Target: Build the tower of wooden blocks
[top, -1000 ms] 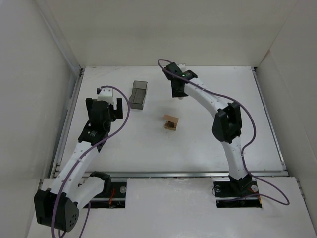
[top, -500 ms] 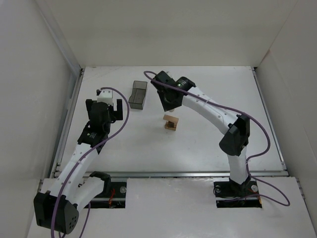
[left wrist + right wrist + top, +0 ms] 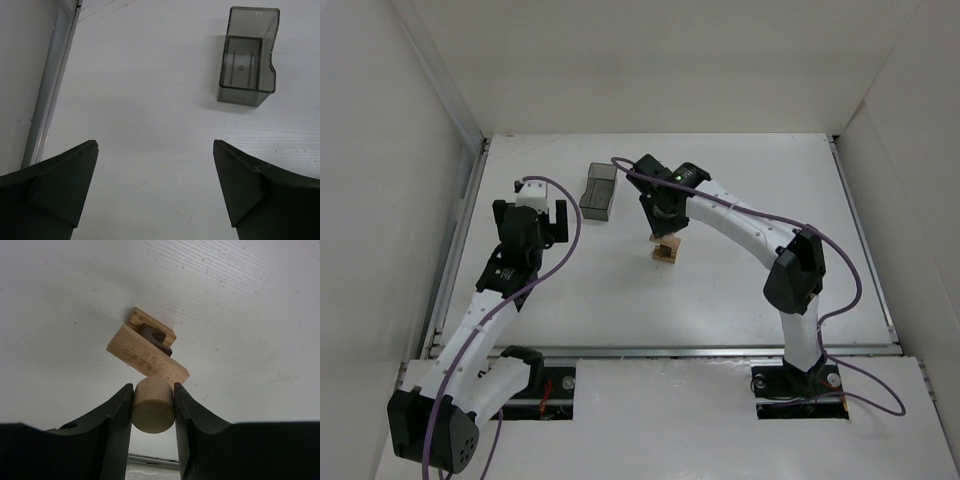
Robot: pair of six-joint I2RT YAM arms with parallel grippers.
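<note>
Next, I let go of the tan wooden cylinder with my right gripper on the middle of the tower's light-tan top block [image 3: 667, 238] [image 3: 152, 372].
The wood block tower [image 3: 666, 249] stands mid-table: a light-tan rectangular block [image 3: 147, 358] lies across a dark piece [image 3: 154, 337] and a lower tan block [image 3: 148, 323]. My right gripper [image 3: 153, 401] is shut on a short tan wooden cylinder [image 3: 152, 406] and holds it just above the near edge of the top block. In the top view the right gripper [image 3: 667, 224] covers part of the tower. My left gripper [image 3: 155, 150] is open and empty over bare table at the left [image 3: 542, 222].
A dark translucent grey bin [image 3: 599, 189] lies on the table behind the tower, left of the right arm; it also shows in the left wrist view [image 3: 248, 54]. A metal rail [image 3: 50, 95] runs along the table's left edge.
My right arm has swung from the back of the table toward the bin, then over the tower with the cylinder. The left arm has not moved.
</note>
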